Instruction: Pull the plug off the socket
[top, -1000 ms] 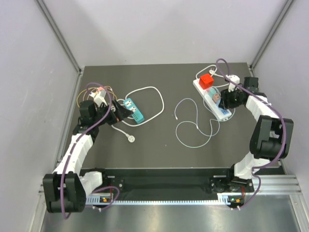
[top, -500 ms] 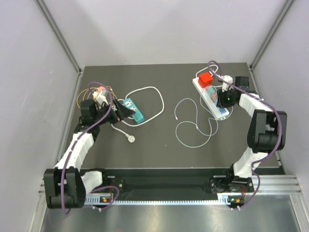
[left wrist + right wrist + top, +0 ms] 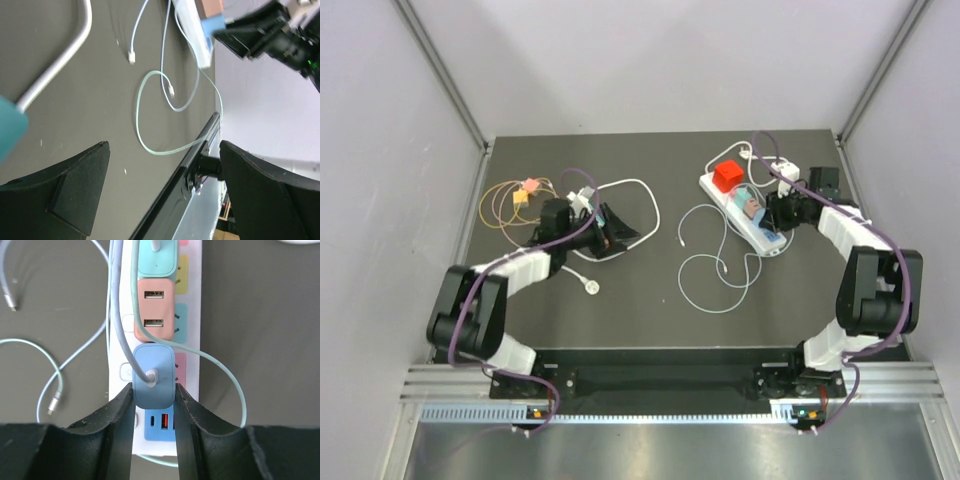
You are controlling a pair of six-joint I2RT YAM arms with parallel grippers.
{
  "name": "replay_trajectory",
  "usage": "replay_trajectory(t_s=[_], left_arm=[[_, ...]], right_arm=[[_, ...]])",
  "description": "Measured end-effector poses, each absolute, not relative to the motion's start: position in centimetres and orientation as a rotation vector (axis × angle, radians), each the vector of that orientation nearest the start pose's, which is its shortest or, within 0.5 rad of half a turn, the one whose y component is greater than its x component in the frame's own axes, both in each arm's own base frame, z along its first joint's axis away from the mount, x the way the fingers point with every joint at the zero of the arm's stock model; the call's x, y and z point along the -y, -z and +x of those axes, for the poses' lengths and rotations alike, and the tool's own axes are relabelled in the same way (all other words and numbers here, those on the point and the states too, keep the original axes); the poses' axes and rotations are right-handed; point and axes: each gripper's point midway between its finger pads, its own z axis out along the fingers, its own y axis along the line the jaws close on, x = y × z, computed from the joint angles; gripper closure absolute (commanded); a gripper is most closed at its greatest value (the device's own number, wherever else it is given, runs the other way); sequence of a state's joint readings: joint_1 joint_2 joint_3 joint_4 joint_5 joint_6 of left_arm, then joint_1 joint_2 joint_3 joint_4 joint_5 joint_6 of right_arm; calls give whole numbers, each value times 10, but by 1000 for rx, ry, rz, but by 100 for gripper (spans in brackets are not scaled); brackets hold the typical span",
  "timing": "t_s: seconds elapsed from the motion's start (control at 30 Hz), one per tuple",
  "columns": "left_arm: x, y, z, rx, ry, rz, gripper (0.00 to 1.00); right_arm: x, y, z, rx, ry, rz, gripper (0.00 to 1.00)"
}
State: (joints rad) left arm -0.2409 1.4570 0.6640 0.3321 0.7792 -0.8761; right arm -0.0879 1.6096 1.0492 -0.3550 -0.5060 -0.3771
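Observation:
The fingers of my right gripper pinch only the near half of the blue plug, so I should take it deeper and brace the socket strip (image 3: pixel 710 188) with my left gripper.
The long white power strip (image 3: pixel 738 212) lies at the back right and carries a red cube plug (image 3: pixel 726 175). In the right wrist view the strip (image 3: pixel 192 340) holds a mint plug (image 3: pixel 157 260), a salmon USB plug (image 3: pixel 154 310) and a blue plug (image 3: pixel 154 372) with a grey cable. My right gripper (image 3: pixel 154 390) is shut on the blue plug, one finger pressed on each side; from above it (image 3: pixel 775 213) sits over the strip's near end. My left gripper (image 3: pixel 620 232) is open and empty over the teal strip (image 3: pixel 7 127), fingers (image 3: pixel 75 185) wide apart.
A pale blue-green USB cable (image 3: pixel 715 270) loops across the table's middle. The teal strip's white cord (image 3: pixel 638 190) and round plug (image 3: pixel 588 287) lie beside my left arm. Coloured wires and small adapters (image 3: pixel 520 195) sit at the back left. A white adapter (image 3: pixel 788 172) lies behind the strip.
My left arm has swung right, its gripper now over the teal strip. The white strip and its red plug have shifted left toward the centre, with my right gripper following.

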Motion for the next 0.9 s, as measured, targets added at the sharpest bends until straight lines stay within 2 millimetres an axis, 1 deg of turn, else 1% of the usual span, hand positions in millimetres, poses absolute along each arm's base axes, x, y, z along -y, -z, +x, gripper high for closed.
replay_trajectory(t_s=[0.03,0.1,0.23,0.27,0.4,0.5,0.6,0.7,0.8,0.9], left_arm=[[231,-135,313,-2227,1459,-176,7],[243,-130,328,-2238,1471,-200,9],[267,-128,365,-2219,1499,-228,14],[274,-129,375,-2209,1505,-225,16],[303,-126,417,-2190,1509,-249,21],[321,-119,436,-2191,1495,-260,21],[339,-108,442,-2213,1481,-273,22],[350,-100,439,-2235,1475,-272,22],[356,-95,432,-2261,1461,-265,22],[354,-90,432,-2274,1431,-255,22]], right_arm=[[-41,-91,385,-2298,-426,-552,100],[-46,-97,383,-2273,-457,-560,100],[-54,-101,376,-2244,-505,-569,100],[-54,-101,376,-2243,-511,-570,100],[-55,-100,375,-2244,-510,-572,100],[-54,-96,376,-2257,-493,-577,100],[-57,-87,377,-2282,-453,-604,100],[-62,-78,378,-2304,-407,-639,100],[-64,-70,379,-2323,-361,-669,92],[-67,-69,383,-2315,-323,-685,80]])
